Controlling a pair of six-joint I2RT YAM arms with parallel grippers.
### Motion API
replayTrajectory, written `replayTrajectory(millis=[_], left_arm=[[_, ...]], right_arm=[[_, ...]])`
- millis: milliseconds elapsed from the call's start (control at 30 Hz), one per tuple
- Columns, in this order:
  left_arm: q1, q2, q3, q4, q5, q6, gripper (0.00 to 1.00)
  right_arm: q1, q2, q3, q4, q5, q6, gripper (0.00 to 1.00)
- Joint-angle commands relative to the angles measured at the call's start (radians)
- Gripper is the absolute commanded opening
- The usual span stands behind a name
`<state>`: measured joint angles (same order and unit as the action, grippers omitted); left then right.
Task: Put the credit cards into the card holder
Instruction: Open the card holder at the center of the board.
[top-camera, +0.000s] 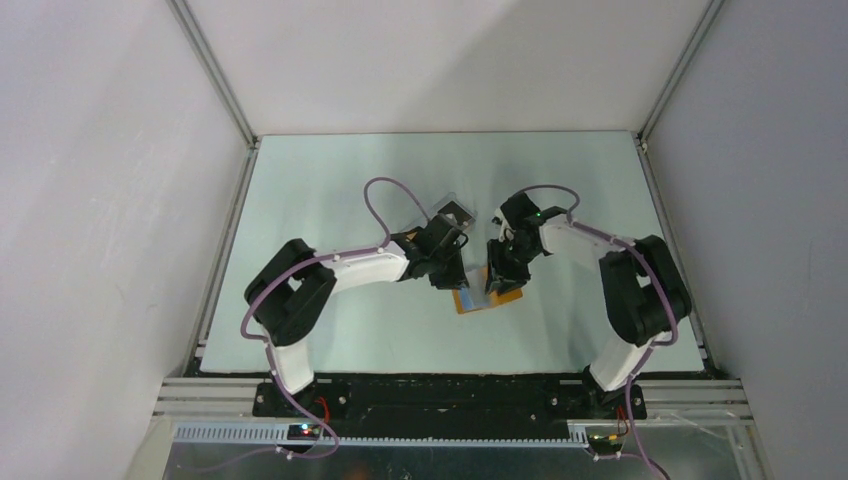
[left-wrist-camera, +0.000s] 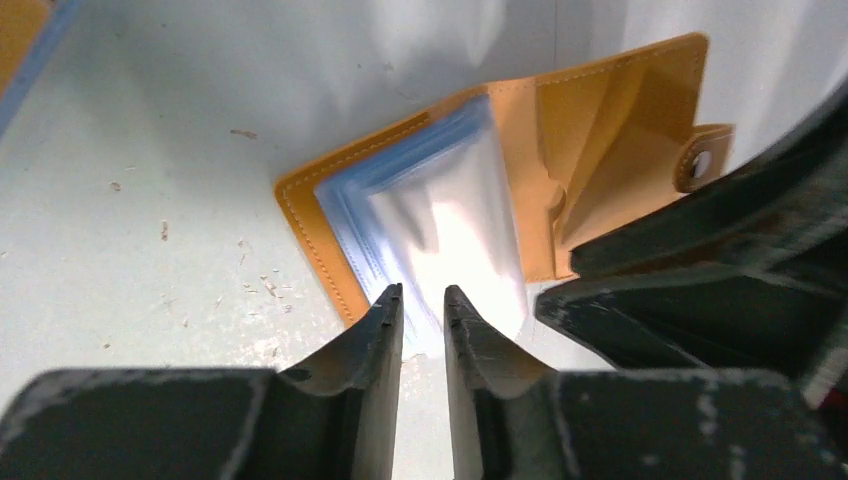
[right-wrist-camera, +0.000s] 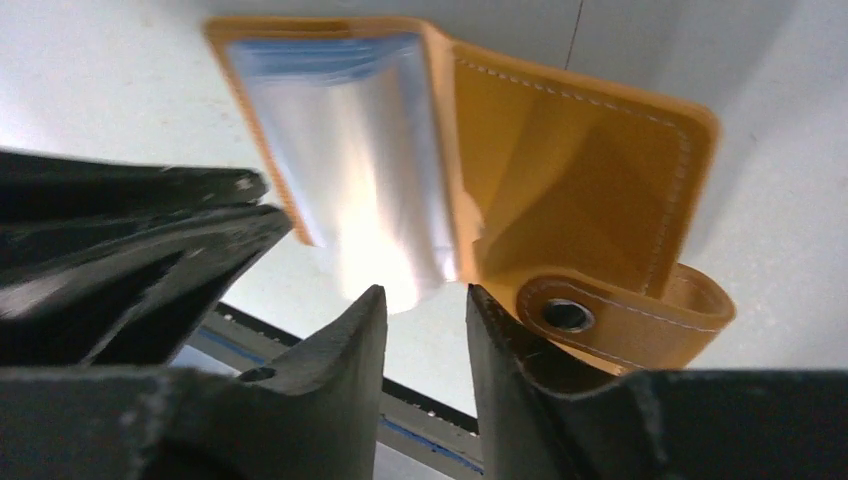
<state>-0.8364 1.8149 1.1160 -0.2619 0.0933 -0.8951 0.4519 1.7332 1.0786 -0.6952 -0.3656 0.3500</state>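
Note:
The fingers of my left gripper are nearly closed over the flat clear sleeves, so they should open wider and pinch the sleeves' outer edge (left-wrist-camera: 362, 268) to bow a sleeve open.
The orange card holder (top-camera: 487, 298) lies open on the table between my two grippers. Its left half holds a stack of clear, blue-edged sleeves (left-wrist-camera: 440, 225); its right half is an orange pocket with a clasp tab (left-wrist-camera: 704, 158). It also shows in the right wrist view (right-wrist-camera: 560, 170). My left gripper (left-wrist-camera: 424, 300) is just at the sleeves' near edge, jaws a narrow gap apart with nothing between them. My right gripper (right-wrist-camera: 425, 298) is at the same near edge beside the clasp (right-wrist-camera: 568, 316), slightly open and empty. No loose credit card shows clearly.
A clear plastic rectangle with a dark centre (top-camera: 455, 213) lies just behind the left gripper. An orange, blue-edged flat piece (left-wrist-camera: 22, 40) shows at the left wrist view's top-left corner. Grey walls close in the table (top-camera: 330, 190) on three sides.

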Motion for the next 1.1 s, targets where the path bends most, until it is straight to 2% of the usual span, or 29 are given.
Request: replayTrajectory(millis=[0,133,200,567,900,1067], left_arm=[[-0.013,0.009,0.031,0.039,0.025,0.028,0.33],[-0.016,0.010,0.035,0.052,0.031,0.036,0.48],[-0.018,0.006,0.033,0.071,0.034,0.036,0.50],[-0.003,0.042,-0.026,0.135,0.021,-0.023,0.45],[0.024,0.030,-0.116,0.137,-0.027,-0.065,0.42],[0.033,0.021,-0.139,0.138,-0.035,-0.085,0.42]], right_arm=[[-0.038,-0.122,0.002,-0.002,-0.040,-0.003,0.44],[-0.056,-0.187,0.003,-0.011,-0.070,-0.015,0.57],[-0.055,-0.200,0.003,-0.028,-0.074,-0.027,0.61],[0.013,-0.149,0.003,-0.011,-0.070,-0.071,0.65],[0.097,-0.011,0.003,0.030,0.248,-0.091,0.68],[0.114,0.035,0.012,0.057,0.248,-0.091,0.70]])
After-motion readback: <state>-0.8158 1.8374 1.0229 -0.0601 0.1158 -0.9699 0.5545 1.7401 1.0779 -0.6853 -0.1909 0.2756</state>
